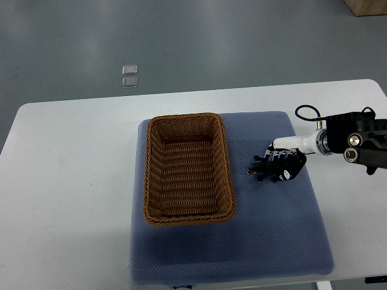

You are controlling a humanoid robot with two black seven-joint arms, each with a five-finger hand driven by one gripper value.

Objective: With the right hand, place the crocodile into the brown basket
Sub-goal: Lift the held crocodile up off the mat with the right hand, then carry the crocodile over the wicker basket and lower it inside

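I need to lower the crocodile with my right gripper and let go of it inside the brown basket (pixel 169 150), near the middle.
The brown wicker basket (pixel 188 215) stands empty on the left half of a blue mat (pixel 284 229). My right hand (pixel 272 167), black with a white wrist, comes in from the right edge and hovers palm down over the mat, a short way right of the basket's right wall. A dark toy crocodile shows at my right hand's fingers, over the mat. The black crocodile held under the hand is only partly hidden by it.
The mat lies on a white table (pixel 72 181) whose far edge borders grey floor. Two small clear squares (pixel 129 75) lie on the floor beyond. A black cable (pixel 306 112) loops above the right wrist.
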